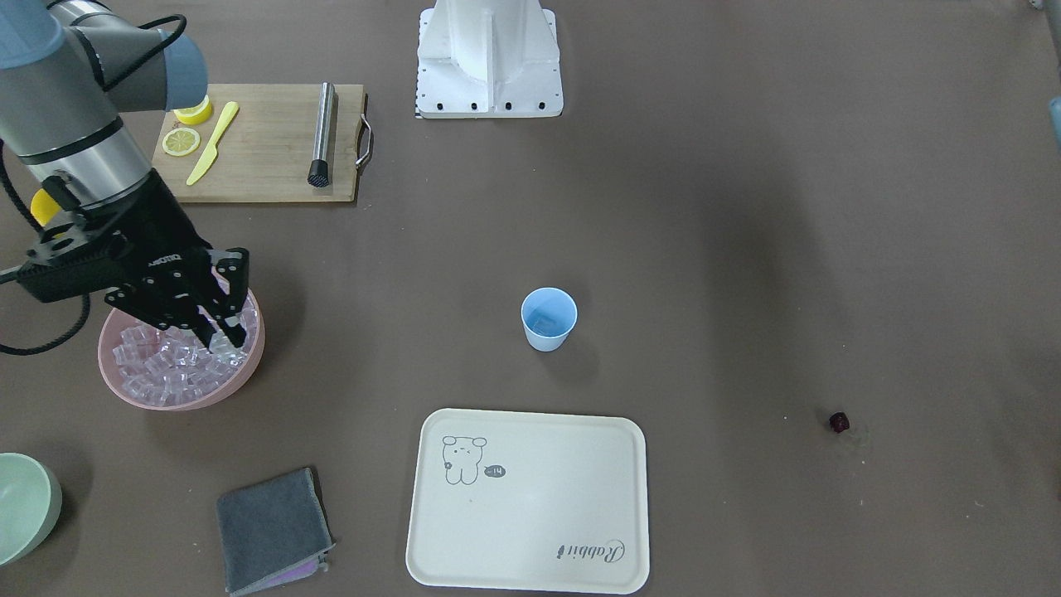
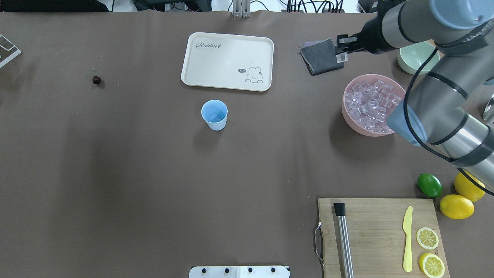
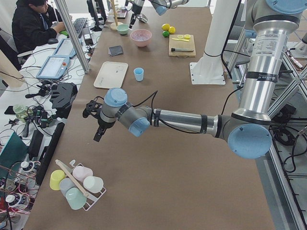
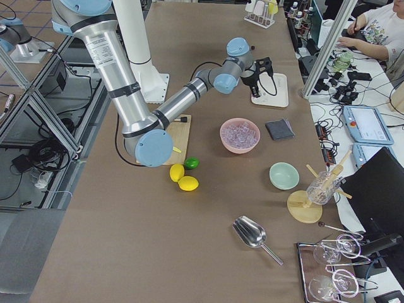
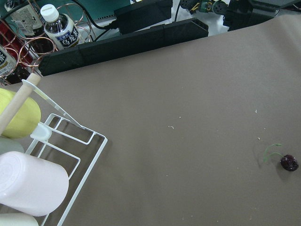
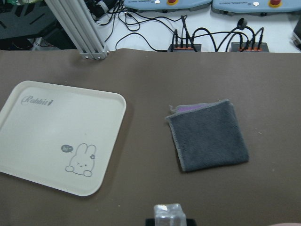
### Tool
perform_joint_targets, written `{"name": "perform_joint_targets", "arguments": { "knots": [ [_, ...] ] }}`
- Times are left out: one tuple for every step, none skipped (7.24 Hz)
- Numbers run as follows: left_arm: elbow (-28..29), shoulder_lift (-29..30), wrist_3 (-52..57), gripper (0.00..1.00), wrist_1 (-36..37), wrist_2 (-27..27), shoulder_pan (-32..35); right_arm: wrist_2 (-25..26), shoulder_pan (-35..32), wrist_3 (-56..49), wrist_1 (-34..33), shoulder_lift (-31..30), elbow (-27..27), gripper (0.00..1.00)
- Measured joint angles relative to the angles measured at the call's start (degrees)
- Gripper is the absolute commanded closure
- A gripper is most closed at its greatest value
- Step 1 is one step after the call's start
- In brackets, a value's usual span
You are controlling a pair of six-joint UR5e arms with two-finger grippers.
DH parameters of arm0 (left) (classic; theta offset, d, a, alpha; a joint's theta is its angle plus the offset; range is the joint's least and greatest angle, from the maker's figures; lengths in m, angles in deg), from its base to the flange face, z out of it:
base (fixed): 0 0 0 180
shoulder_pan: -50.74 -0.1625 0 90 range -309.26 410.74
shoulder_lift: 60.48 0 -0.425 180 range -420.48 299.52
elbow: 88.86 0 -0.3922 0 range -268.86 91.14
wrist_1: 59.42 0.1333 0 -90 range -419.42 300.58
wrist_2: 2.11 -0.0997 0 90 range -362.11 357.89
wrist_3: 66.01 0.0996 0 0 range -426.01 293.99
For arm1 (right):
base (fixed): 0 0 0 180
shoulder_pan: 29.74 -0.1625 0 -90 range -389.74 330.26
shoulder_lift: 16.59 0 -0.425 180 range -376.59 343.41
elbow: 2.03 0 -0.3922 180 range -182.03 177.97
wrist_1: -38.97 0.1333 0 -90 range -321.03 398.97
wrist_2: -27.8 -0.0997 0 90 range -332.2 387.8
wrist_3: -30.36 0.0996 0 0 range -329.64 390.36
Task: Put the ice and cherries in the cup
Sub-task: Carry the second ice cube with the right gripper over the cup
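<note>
The robot's right gripper should release the ice cube inside the light-blue cup [image 1: 549, 310], between the pink bowl and the cherry.
The light-blue cup [image 1: 548, 319] [image 2: 214, 114] stands upright mid-table. Ice fills a pink bowl [image 1: 170, 404] [image 2: 353, 125]. My right gripper [image 1: 224, 336] [image 2: 340, 57] hangs above that bowl's edge, shut on one ice cube [image 6: 169, 214] [image 2: 340, 58]. One cherry [image 1: 839, 422] [image 2: 96, 80] [image 5: 289, 162] lies alone on the table, far to the cup's other side. My left gripper [image 3: 98, 128] shows only in the exterior left view, hovering beyond the cherry near the table's end. I cannot tell whether it is open or shut.
A cream tray [image 1: 527, 500] lies beyond the cup, with a grey cloth [image 1: 272, 531] beside it. Near the right arm are a cutting board [image 1: 265, 141] with knife, muddler and lemon slices, a green bowl [image 1: 25, 506], a lime [image 2: 429, 184] and lemons. A cup rack [image 5: 42, 174] stands near the left wrist.
</note>
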Motion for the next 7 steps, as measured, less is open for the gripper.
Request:
{"name": "perform_joint_targets", "arguments": {
  "knots": [
    [-0.05,0.20,0.00,0.02,0.00,0.02,-0.07,0.66,2.27,0.08,0.15,2.55,0.75,1.00],
    [-0.13,0.38,0.00,0.02,-0.01,0.03,-0.11,1.29,4.35,0.09,0.28,4.48,1.22,1.00],
    [-0.17,0.49,0.00,0.02,-0.01,0.03,-0.23,2.49,6.43,0.06,0.45,6.59,2.30,1.00],
    [-0.15,0.47,0.00,0.02,-0.01,0.03,-0.39,5.22,8.78,0.45,0.58,9.22,4.02,1.00],
    [-0.04,0.38,0.00,0.02,0.01,0.03,-0.65,9.70,11.70,1.74,0.77,11.50,5.49,1.00],
    [0.16,0.25,0.00,0.02,0.03,0.03,-1.21,14.27,14.48,2.98,1.44,12.90,6.51,1.00],
    [0.48,0.06,0.00,0.02,0.03,0.03,-2.01,18.12,16.68,3.57,2.52,13.61,7.32,1.00]
  ]
}}
